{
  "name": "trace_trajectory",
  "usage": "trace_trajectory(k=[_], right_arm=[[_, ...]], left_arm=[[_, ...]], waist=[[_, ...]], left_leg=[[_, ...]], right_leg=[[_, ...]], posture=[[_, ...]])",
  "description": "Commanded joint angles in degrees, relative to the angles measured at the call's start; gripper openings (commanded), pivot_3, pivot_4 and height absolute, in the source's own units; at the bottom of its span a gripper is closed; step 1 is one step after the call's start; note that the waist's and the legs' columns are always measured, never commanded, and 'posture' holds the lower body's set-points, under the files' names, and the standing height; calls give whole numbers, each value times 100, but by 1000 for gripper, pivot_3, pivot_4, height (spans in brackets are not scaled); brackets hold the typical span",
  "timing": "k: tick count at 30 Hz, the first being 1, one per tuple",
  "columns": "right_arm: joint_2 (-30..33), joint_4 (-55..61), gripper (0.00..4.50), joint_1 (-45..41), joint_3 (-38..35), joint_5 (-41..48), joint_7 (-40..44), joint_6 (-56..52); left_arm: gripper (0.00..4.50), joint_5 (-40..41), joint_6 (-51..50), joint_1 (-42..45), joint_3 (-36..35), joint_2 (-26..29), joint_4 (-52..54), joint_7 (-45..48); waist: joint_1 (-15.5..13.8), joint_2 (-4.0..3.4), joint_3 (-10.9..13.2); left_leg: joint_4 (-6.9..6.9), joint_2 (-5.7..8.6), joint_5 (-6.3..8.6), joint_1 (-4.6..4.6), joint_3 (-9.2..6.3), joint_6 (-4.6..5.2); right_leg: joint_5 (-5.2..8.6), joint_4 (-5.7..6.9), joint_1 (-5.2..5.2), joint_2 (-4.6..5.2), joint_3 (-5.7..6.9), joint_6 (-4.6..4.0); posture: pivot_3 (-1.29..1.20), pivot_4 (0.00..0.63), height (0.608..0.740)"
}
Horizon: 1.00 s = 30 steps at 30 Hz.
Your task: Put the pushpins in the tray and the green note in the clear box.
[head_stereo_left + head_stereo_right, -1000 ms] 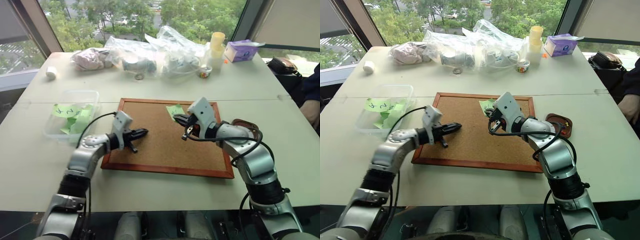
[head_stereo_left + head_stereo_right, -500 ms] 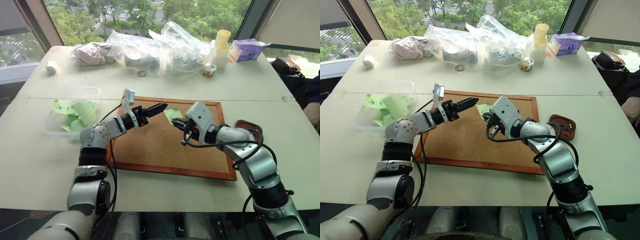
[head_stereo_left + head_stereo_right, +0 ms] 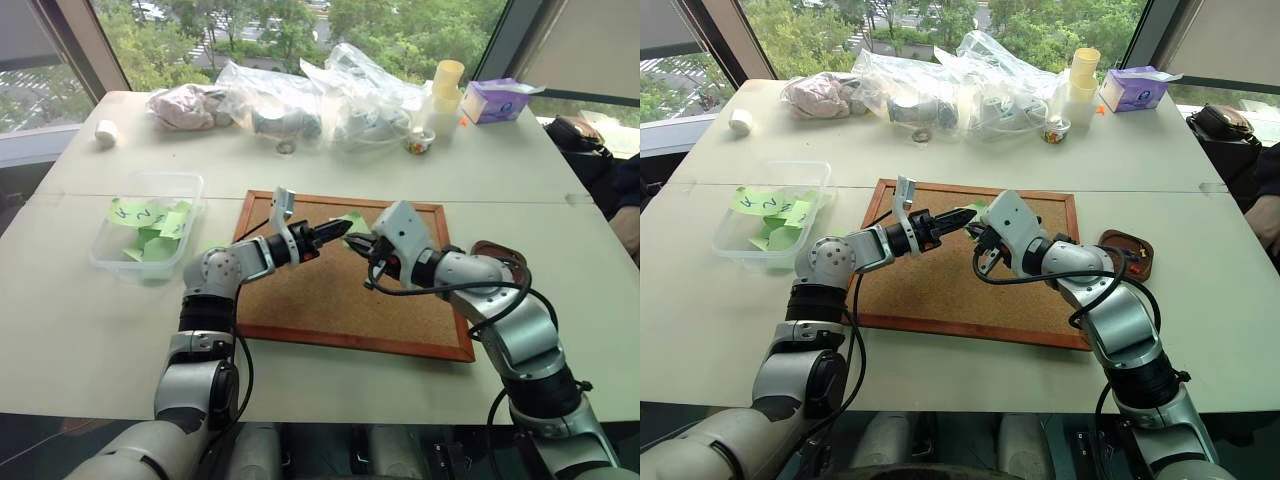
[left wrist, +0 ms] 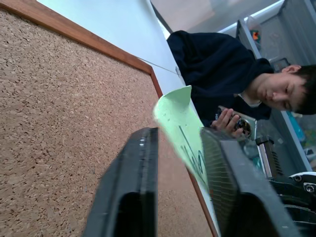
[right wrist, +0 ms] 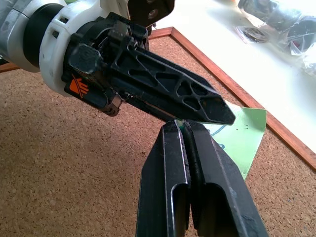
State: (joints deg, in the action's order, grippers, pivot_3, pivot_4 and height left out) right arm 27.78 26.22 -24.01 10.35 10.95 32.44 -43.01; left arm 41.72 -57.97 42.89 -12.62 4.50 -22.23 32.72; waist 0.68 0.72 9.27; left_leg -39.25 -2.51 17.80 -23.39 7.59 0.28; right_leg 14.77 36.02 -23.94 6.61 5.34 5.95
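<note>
Next, I will open my right gripper over the brown tray (image 3: 496, 266) next to the cork board to let go of the pushpin.
The green note (image 3: 352, 222) stands up off the far edge of the cork board (image 3: 330, 300). My left gripper (image 3: 345, 229) reaches across the board to it. In the left wrist view the green note (image 4: 180, 123) sits between the two fingers against one pad (image 4: 222, 163), with a narrow gap left, so the gripper is open. My right gripper (image 5: 181, 126) is shut with its tips at the note's (image 5: 242, 136) near edge. It pinches a pushpin. The tray (image 3: 1127, 252) lies right of the board behind my right arm. The pushpins are too small to make out clearly. The clear box (image 3: 110, 255) sits at left.
The clear box holds several lime-green slips (image 3: 150, 225). Bulging plastic bags (image 3: 300, 100), stacked cups (image 3: 443, 90) and a purple tissue box (image 3: 495, 100) line the table's far side. A person in dark clothes (image 4: 222, 69) sits beyond the right end of the table.
My left gripper swung right across the board to the note and rolled, opening wide and then narrowing around the note. The right gripper stayed shut in place.
</note>
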Motion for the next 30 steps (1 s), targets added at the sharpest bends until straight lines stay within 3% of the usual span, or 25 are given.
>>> trace_trajectory(k=[1, 5, 10, 14, 18, 25, 28, 30], right_arm=[[77, 358, 0, -15, -199, 41, -46, 1], [212, 602, 0, 40, -698, 207, -126, -298], [355, 800, 0, 596, -2365, 671, -335, -982], [481, 181, 0, 1131, -3444, 730, -479, -1027], [708, -465, 0, 1588, -3746, 605, -495, -747], [811, -1165, 0, 1743, -3539, 483, -609, -453], [859, -1260, 868, 1713, -3507, 486, -640, -394], [911, -1280, 1826, 1709, -3524, 486, -653, -368]], left_arm=[[35, 7, 174, 2, 22, 63, 280, 79], [35, -294, 642, -105, 278, 213, 424, 241], [35, -870, 1517, -343, 857, 480, 813, 683], [35, -1039, 1954, -423, 1047, 570, 1061, 872], [35, -1097, 2117, -427, 1077, 583, 1136, 903], [35, -1169, 2278, -463, 1153, 624, 1229, 945], [0, -1233, 2379, -472, 1191, 661, 1247, 955], [0, -1265, 2411, -493, 1197, 681, 1293, 932]], waist=[[0, 0, 0], [-9, 0, 0], [-68, 0, 0], [-147, 0, 0], [-138, -3, -2], [-100, -5, -3], [-118, -5, -3], [-128, -5, -3]], left_leg=[[0, 0, 0, 0, 1, 0], [0, 0, 0, 0, 2, 0], [0, 2, 0, -1, 4, 0], [-1, 3, 0, 0, 7, 0], [-2, 3, 0, 2, 5, 0], [-2, 0, -2, 7, 6, -2], [-2, 0, -2, 7, 6, -2], [-3, 0, -2, 7, 5, -2]], right_leg=[[0, 0, 0, 0, 0, 0], [0, 0, 0, 0, 0, 0], [0, -3, 4, 0, 3, 0], [0, -2, 4, 0, 3, -1], [0, -2, 9, 0, 2, -1], [0, 3, 9, -6, 0, -1], [0, 3, 9, -6, 0, -1], [0, 2, 11, -6, 0, -1]], posture=[[0, 150, 740], [0, 150, 740], [0, 150, 740], [0, 150, 740], [0, 150, 740], [0, 150, 740], [0, 150, 740], [0, 150, 740]])
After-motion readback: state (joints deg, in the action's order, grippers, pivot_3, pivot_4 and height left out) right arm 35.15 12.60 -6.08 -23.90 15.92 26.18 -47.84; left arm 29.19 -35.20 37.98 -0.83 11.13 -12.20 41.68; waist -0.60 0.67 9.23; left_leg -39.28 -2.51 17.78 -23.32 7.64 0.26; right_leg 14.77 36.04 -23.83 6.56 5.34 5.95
